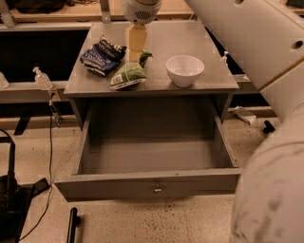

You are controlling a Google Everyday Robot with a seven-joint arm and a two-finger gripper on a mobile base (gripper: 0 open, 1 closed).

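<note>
The robot's gripper needs to next move to the dark blue chip bag's middle (109, 51) and close there.
My gripper (136, 56) hangs over the back left of the grey cabinet top (209, 45), below its white round wrist (140, 8). Its yellowish fingers (136, 40) look pressed together, with nothing between them. The tips overlap a green snack bag (127, 75) in the view, and I cannot tell whether they touch it. A dark blue chip bag (101, 57) lies to the left of the green one. A white bowl (185, 70) stands to the right near the front edge. Below, the drawer (152, 154) is pulled fully open and looks bare inside.
My white arm (266, 61) fills the right side and lower right corner. A clear pump bottle (42, 78) stands on a low shelf at the left. A cable (50, 142) and black stand (9, 190) are on the speckled floor at the left.
</note>
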